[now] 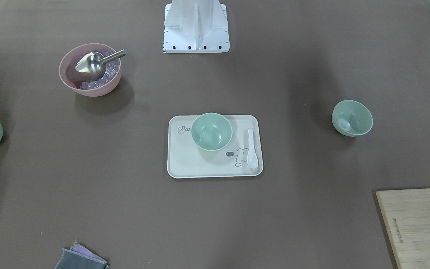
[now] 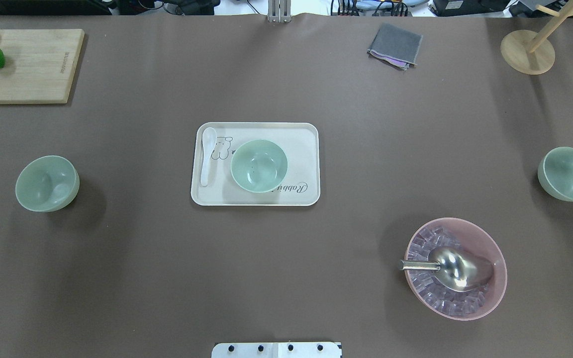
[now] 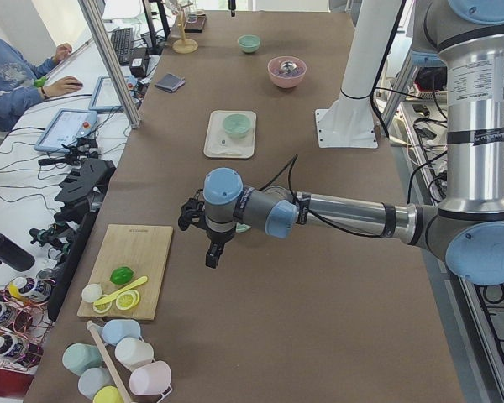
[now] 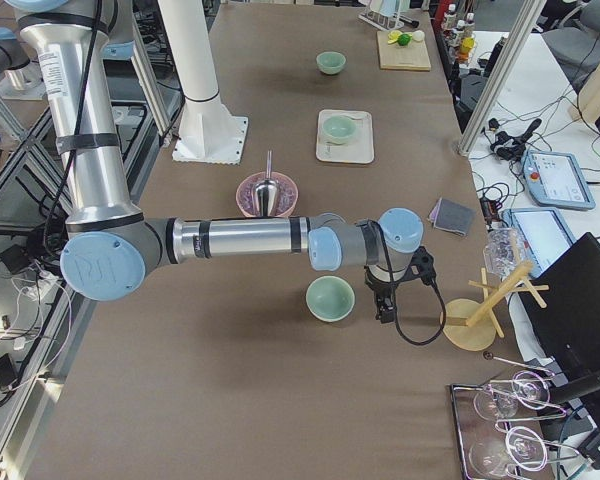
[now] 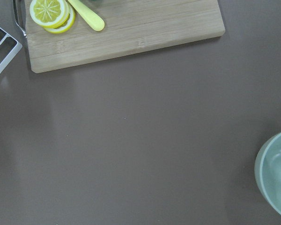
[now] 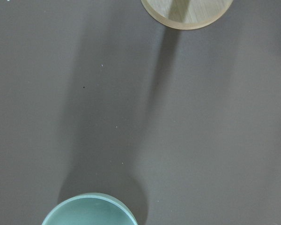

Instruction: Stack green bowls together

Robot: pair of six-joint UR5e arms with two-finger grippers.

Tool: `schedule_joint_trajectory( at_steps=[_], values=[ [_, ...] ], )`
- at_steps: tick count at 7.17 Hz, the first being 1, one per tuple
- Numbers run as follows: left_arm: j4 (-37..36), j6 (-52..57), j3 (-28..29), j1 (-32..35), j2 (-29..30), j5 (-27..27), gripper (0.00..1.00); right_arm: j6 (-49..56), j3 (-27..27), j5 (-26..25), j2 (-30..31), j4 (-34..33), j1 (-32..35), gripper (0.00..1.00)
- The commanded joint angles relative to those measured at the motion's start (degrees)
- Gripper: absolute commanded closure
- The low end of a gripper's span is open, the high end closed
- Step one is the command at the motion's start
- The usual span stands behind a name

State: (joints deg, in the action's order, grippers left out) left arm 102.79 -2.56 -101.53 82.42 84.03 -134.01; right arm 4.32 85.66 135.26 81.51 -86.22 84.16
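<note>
My left gripper is to close on the rim (image 1: 371, 118) (image 5: 256, 169) of the green bowl nearest the cutting board, at the side that faces away from the cream tray.
Three pale green bowls stand apart. One bowl (image 2: 258, 165) sits on the cream tray (image 2: 308, 149) at mid-table. One bowl (image 2: 47, 183) stands at the table's left end, also at the left wrist view's edge (image 5: 277, 178). One bowl (image 2: 570, 174) stands at the right end, also at the bottom of the right wrist view (image 6: 89, 212). My left gripper (image 3: 212, 254) hangs above the table beside the left bowl, toward the cutting board. My right gripper (image 4: 385, 305) hangs beside the right bowl (image 4: 330, 297). I cannot tell whether either is open or shut.
A pink bowl (image 2: 485, 248) with ice and a metal scoop (image 2: 453, 268) stands near the robot's right. A white spoon (image 2: 208, 155) lies on the tray. A cutting board (image 2: 28, 64) with lemon and lime, a grey cloth (image 2: 395, 45) and a wooden stand (image 2: 527, 51) line the far edge.
</note>
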Motion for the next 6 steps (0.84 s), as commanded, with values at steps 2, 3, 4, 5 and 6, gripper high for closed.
schedule_joint_trajectory(
  at_steps=[2,3,4,5,6],
  values=[
    [1.45,0.80,0.10,0.02,-0.27,0.50,0.02,-0.02,0.29,0.01,0.50,0.00,0.04,0.00],
    [1.79,0.80,-0.16,0.02,-2.02,0.42,0.02,-0.10,0.64,0.01,0.50,0.00,0.04,0.00],
    [1.88,0.37,-0.51,0.11,-2.21,0.42,0.02,-0.02,0.73,0.01,0.41,0.00,0.04,0.00],
    [1.97,0.62,-0.16,0.02,-2.12,0.33,0.03,-0.02,1.00,0.01,0.32,0.00,0.04,0.00],
    [2.06,0.97,0.19,0.02,-1.69,0.15,0.03,-0.02,0.91,0.09,0.41,0.09,-0.04,0.00]
  ],
)
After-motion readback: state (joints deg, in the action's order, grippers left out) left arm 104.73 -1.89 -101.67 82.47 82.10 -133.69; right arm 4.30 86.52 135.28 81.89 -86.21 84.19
